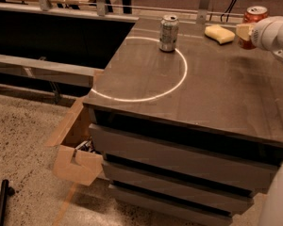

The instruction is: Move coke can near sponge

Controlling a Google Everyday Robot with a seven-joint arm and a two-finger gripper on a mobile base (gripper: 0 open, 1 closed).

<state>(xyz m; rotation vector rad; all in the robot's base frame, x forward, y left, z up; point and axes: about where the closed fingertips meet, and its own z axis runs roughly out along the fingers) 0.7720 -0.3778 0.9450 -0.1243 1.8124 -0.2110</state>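
Note:
Next, my gripper sets the coke can down on the dark table (237, 51), next to the sponge's end closest to my white arm.
The red coke can (254, 14) is held in my gripper above the far right back corner of the dark table (217, 93). My gripper (243, 32), on the white arm (273, 32), is right at the can's lower part and hides it. The pale yellow sponge (219, 34) lies on the table just left of the gripper, about a can's width from the coke can.
A silver-grey can (169, 32) stands at the back of a white circle (141, 69) marked on the tabletop. An open cardboard box (78, 149) sits on the floor at the table's left. A railing (61, 11) and a dark pit lie to the left.

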